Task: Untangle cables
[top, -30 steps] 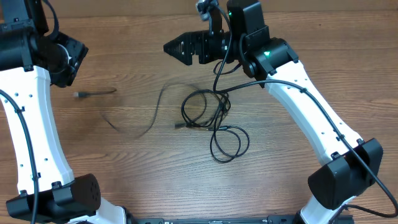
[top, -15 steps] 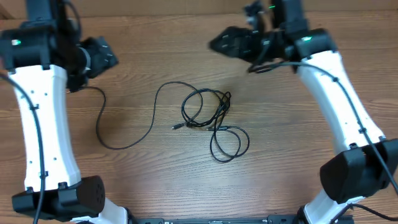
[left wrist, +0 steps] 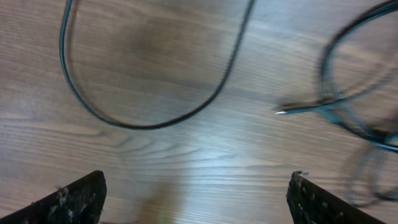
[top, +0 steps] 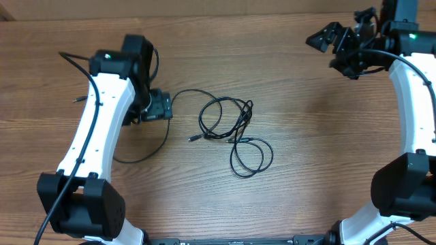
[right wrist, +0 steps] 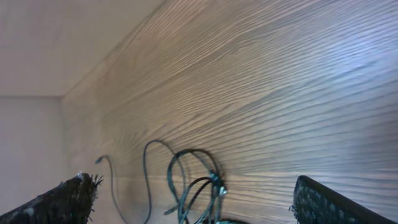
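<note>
The bend (top: 163, 144) (left wrist: 216, 95) of the long loose strand, beside the plug lying next to the tangled bundle, will be where I close my left gripper.
The cables lie mid-table: a tangled bundle (top: 228, 121) with a loop (top: 251, 156) at its front, and one long loose strand (top: 165, 139) curving left from it. My left gripper (top: 160, 107) hovers low over that strand, open and empty. In the left wrist view its fingers (left wrist: 196, 198) are spread wide, with the strand (left wrist: 149, 124) and a plug tip (left wrist: 283, 112) ahead. My right gripper (top: 325, 39) is open and empty at the far right, well away from the bundle. The right wrist view shows its jaws (right wrist: 193, 202) and the bundle (right wrist: 199, 180) in the distance.
A small plug end (top: 76, 99) of the loose strand lies at the left, behind my left arm (top: 102, 129). The wooden table's far edge meets a pale wall (right wrist: 50, 50). My right arm (top: 415, 95) runs along the right side.
My left arm has swung right and toward the front, down over the loose strand. My right arm has pulled back from above the bundle to the far right corner. The bundle has not moved.
</note>
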`<state>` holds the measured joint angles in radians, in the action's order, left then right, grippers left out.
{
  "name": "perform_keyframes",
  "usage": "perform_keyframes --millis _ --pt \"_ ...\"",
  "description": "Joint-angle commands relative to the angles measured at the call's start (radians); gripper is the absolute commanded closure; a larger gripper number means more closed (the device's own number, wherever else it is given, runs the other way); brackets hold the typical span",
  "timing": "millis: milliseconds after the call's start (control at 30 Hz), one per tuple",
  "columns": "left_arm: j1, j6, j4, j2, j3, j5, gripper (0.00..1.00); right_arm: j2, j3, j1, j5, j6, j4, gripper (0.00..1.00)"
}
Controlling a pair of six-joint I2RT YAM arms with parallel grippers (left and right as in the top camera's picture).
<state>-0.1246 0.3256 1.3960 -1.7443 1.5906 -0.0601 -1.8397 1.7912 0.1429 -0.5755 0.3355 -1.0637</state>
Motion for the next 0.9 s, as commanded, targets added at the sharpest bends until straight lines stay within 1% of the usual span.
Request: perform_keyframes --millis 0,200,367,467,533,767,833,867 --pt "0.002 -0.039 -0.052 -0.002 -0.103 -0.051 0.08 0.033 0.009 0.015 0.026 -0.010 0.003 0.00" --pt "-0.001 -0.116 -0.190 -0.002 -0.245 -0.017 0.08 0.033 0.009 0.014 0.025 -0.010 0.003 0.00" --pt "-0.001 -0.153 -0.344 -0.002 -0.370 -0.017 0.17 0.033 0.009 0.014 0.025 -0.010 0.003 0.00" --pt "-0.002 -0.238 -0.415 -0.002 -0.434 0.019 0.25 0.033 0.009 0.014 0.025 -0.011 0.003 0.00" --pt "-0.002 -0.276 -0.445 -0.002 -0.460 0.048 0.28 0.033 0.009 0.014 0.025 -0.011 0.003 0.00" --pt "-0.012 -0.282 -0.572 -0.002 -0.518 0.058 0.31 0.033 0.009 0.014 0.025 -0.010 0.003 0.00" --pt "-0.019 -0.282 -0.622 -0.002 -0.539 0.058 0.37 0.033 0.009 0.014 0.025 -0.010 0.003 0.00" --pt "-0.022 -0.282 -0.639 -0.002 -0.546 0.058 0.37 0.033 0.009 0.014 0.025 -0.010 0.003 0.00"
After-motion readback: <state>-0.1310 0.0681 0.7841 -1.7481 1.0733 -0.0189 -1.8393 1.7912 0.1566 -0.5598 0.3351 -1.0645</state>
